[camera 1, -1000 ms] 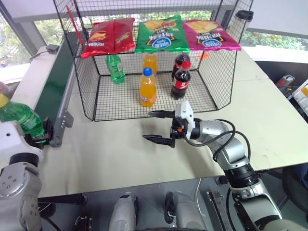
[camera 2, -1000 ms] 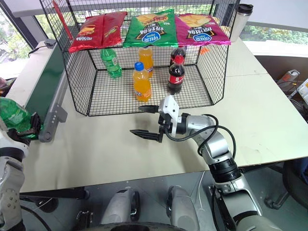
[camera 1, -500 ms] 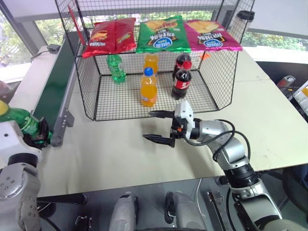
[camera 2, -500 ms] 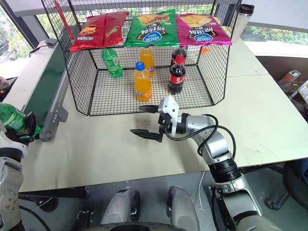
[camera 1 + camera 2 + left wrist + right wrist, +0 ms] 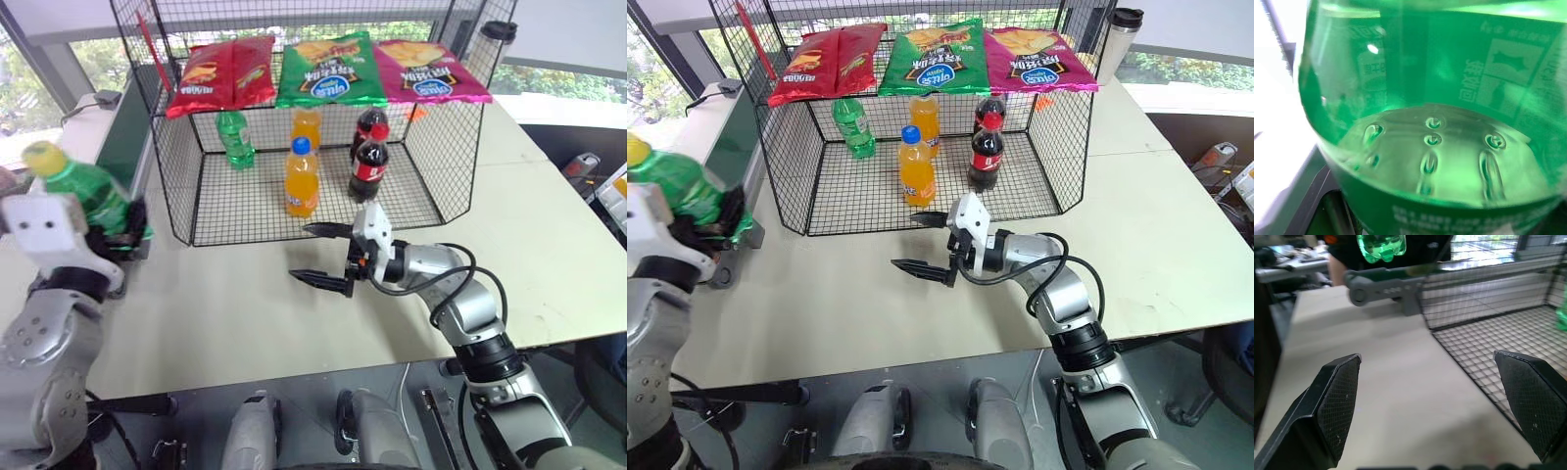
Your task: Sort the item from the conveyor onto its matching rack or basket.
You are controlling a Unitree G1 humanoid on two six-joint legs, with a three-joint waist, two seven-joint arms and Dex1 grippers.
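Note:
The yellow-capped bottle, now hanging tilted beside the conveyor's near end, will stand on the bottom of the cage [image 5: 237,225] in front of the other green bottle, where my left gripper will set it.
The item, a clear green bottle [image 5: 86,192] with a yellow cap [image 5: 44,154], hangs tilted above the table's left side, just off the conveyor's [image 5: 125,127] near end. My left gripper [image 5: 120,231] is shut on its lower body, and the bottle's green wall [image 5: 1430,122] sits right against the left wrist camera. The black wire-mesh cage [image 5: 443,166] stands to the right of the bottle, its open front facing me. Just in front of the cage, my right gripper [image 5: 323,255] hovers over the table, open and holding nothing, pointing left toward the bottle's base [image 5: 1382,246].
On the cage floor stand a green bottle [image 5: 233,137], two orange bottles [image 5: 301,176] and two cola bottles [image 5: 367,166]. Red, green and magenta chip bags [image 5: 328,69] lie on its upper shelf. A tumbler [image 5: 497,34] stands at the back right. Bare tabletop [image 5: 225,304] lies between my grippers.
My left gripper has shut on the green bottle at the conveyor's end, then lifted it up and to the right, toward the cage. The right arm has stayed put.

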